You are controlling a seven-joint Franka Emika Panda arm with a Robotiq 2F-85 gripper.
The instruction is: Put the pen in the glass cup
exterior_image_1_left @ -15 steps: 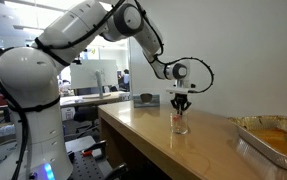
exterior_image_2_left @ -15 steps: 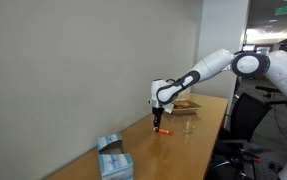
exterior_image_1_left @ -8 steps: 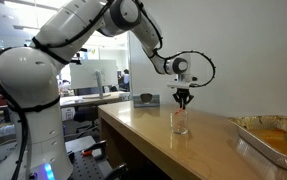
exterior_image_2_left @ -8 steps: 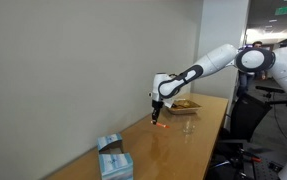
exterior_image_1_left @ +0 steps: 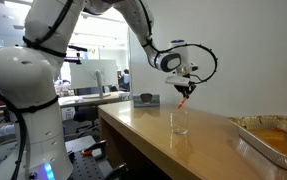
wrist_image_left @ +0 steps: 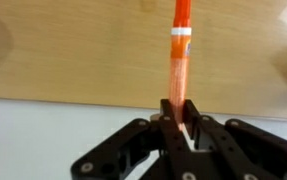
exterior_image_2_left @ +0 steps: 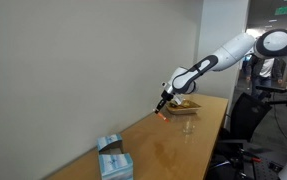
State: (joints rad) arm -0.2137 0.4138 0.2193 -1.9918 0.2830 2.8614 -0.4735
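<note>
Next, I let go of the red-orange pen with my gripper inside the clear glass cup (exterior_image_1_left: 181, 120), so it leans against the cup's rim on the wooden table.
My gripper (exterior_image_1_left: 188, 92) is shut on the red-orange pen (exterior_image_1_left: 184, 102), which hangs tilted from the jaws. It is lifted beside the clear glass cup (exterior_image_1_left: 180, 122), on the wall side, and the cup stands empty on the wooden table (exterior_image_1_left: 173, 150). In the wrist view the pen (wrist_image_left: 179, 50) sticks out straight from between the closed fingers (wrist_image_left: 179, 110), with a white band near its far end. In an exterior view the gripper (exterior_image_2_left: 164, 102) holds the pen (exterior_image_2_left: 160, 111) over the table; the clear glass cup stands below and to the side of the gripper there.
A metal tray (exterior_image_1_left: 273, 137) with orange contents sits on the table, also seen further back (exterior_image_2_left: 186, 106). A blue-white box (exterior_image_2_left: 113, 160) lies at the table's near end. A greyish container (exterior_image_1_left: 146, 99) stands at the far edge.
The gripper has risen and tilted, lifting the pen up from behind the cup. The arm has stretched out higher.
</note>
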